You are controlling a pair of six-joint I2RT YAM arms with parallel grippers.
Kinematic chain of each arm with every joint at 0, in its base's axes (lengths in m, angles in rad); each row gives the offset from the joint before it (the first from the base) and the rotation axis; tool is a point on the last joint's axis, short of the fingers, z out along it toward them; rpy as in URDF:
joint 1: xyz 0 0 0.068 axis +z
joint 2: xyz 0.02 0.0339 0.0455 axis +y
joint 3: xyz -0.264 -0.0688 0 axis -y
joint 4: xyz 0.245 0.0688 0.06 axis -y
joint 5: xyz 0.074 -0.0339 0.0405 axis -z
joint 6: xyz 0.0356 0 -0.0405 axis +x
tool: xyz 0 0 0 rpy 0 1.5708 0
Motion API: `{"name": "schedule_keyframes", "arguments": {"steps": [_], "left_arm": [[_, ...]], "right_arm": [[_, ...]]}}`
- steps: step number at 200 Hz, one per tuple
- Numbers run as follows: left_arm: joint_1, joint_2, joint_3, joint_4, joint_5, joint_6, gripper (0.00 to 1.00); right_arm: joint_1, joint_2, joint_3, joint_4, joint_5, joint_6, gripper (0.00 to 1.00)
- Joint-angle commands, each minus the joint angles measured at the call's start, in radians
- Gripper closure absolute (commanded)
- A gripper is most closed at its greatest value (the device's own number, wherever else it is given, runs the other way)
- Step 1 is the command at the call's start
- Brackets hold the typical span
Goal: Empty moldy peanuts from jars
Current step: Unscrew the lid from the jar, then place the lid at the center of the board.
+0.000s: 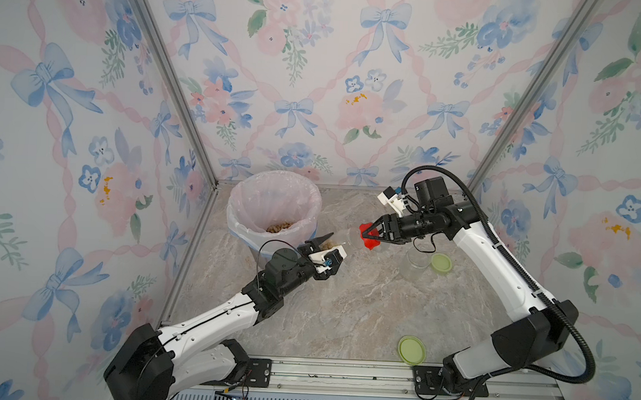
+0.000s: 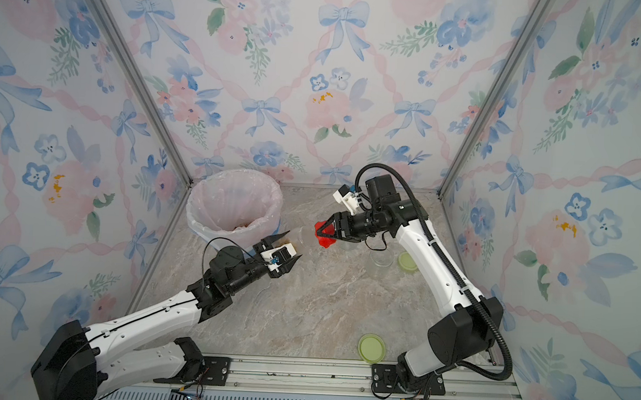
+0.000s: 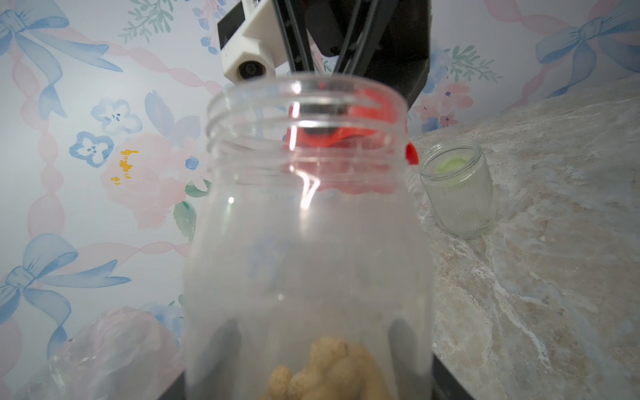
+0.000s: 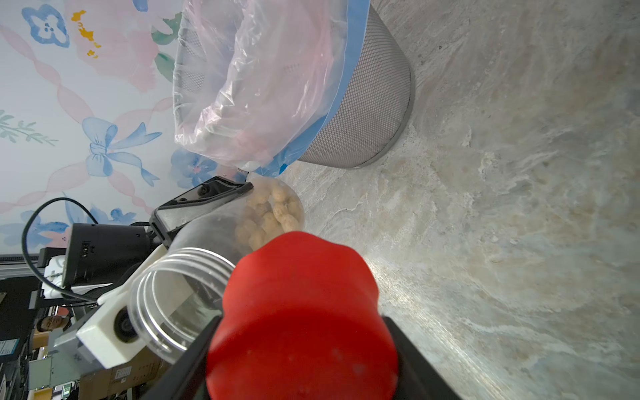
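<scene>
Next, I set the red lid, now just off the jar's mouth, on the bare table (image 1: 369,282) beside the empty clear jar, toward the bin, using my right gripper.
My left gripper (image 1: 331,250) (image 2: 285,248) (image 3: 313,339) is shut on a clear jar (image 1: 347,241) (image 2: 302,234) (image 3: 308,225) (image 4: 194,277) that is held tilted well above the table, beside the bin. The jar's threaded mouth is uncovered and faces the right gripper. Moldy peanuts (image 3: 329,370) (image 4: 270,214) sit at its closed end. Just off that mouth, my right gripper (image 1: 365,237) (image 2: 323,234) (image 4: 301,346) is shut on the red lid (image 1: 369,237) (image 2: 325,235) (image 3: 332,135) (image 4: 301,311), which is apart from the jar.
A grey mesh bin (image 1: 236,219) (image 4: 363,104) lined with a plastic bag stands at the back left, with peanuts (image 1: 278,227) inside. An empty clear jar (image 1: 416,264) (image 3: 459,187) and a green lid (image 1: 440,263) lie below the right arm. Another green lid (image 1: 412,349) rests near the front rail.
</scene>
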State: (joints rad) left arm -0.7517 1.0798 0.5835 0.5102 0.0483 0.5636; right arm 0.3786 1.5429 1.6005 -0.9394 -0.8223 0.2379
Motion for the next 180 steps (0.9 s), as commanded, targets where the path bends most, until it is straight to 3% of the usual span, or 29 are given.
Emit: {"name": "schedule_keyframes", "arguments": {"steps": [1,14,44,100,123,180], "left_arm": [[0.002,-0.026,-0.002,0.056,0.006,-0.027,1.0],[0.005,-0.039,-0.006,0.054,-0.002,-0.031,1.0],[0.011,-0.085,0.004,0.054,0.031,-0.076,1.0],[0.015,-0.213,0.034,0.054,0.118,-0.174,1.0],[0.024,-0.254,0.048,0.054,0.104,-0.184,1.0],[0.064,-0.28,0.148,-0.061,0.007,-0.176,1.0]], "right_arm": [[-0.034,-0.005,-0.013,-0.021,0.02,-0.017,0.52],[-0.052,-0.013,-0.035,-0.018,0.022,-0.015,0.52],[-0.033,0.006,-0.069,-0.071,0.172,-0.033,0.54],[0.083,0.03,-0.239,0.002,0.411,0.008,0.54],[0.155,0.094,-0.266,0.001,0.579,0.027,0.54],[0.261,0.285,-0.239,0.048,0.792,0.087,0.54]]}}
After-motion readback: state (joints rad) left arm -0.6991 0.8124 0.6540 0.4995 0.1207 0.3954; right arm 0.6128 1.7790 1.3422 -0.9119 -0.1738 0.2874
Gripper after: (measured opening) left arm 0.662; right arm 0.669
